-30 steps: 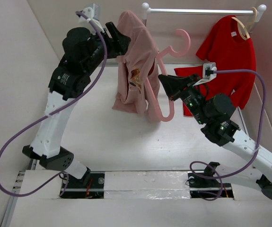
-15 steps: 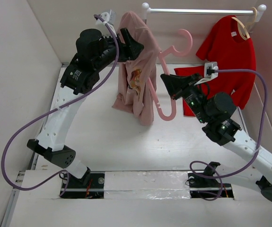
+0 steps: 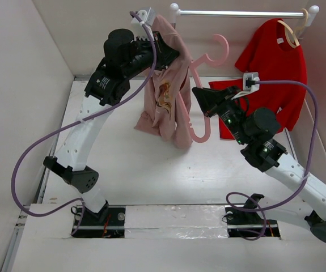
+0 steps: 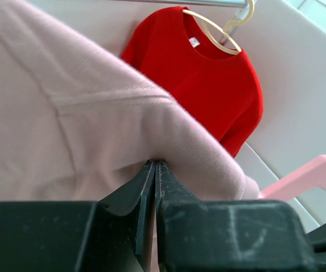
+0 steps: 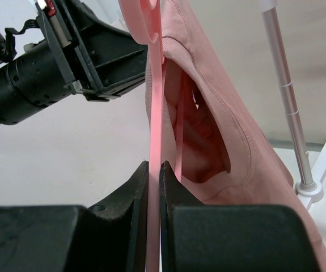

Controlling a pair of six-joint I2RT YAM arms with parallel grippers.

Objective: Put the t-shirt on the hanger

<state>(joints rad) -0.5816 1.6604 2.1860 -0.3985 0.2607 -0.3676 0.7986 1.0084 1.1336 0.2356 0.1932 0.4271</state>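
Note:
The robot's left gripper is pinching the t-shirt's fold back from the collar's edge, so it should open and grasp the collar (image 4: pixel 245 187) close to the hanger's hook.
The dusty-pink t-shirt (image 3: pixel 165 107) hangs in the air at the back middle, draped partly over the pink hanger (image 3: pixel 199 133). The hanger's hook (image 3: pixel 219 48) points up and to the right. My left gripper (image 3: pixel 168 54) is at the shirt's top edge, shut, with its tips pinching a fold of the t-shirt (image 4: pixel 66 113). My right gripper (image 3: pixel 199 99) is shut on the hanger's thin bar (image 5: pixel 154 113), just right of the shirt. In the right wrist view the t-shirt (image 5: pixel 225 113) gapes open beside the bar. A hanger arm (image 4: pixel 304 178) pokes out at the lower right of the left wrist view.
A bright red t-shirt (image 3: pixel 270 62) hangs on a beige wooden hanger (image 3: pixel 292 31) from the white rail (image 3: pixel 239 12) at the back right. The rail's stand pole (image 5: pixel 284 85) rises close behind the pink shirt. Walls close in at the left and back.
My left gripper moved right along the shirt's top while open, then shut on the fabric. The right gripper and hanger shifted only slightly.

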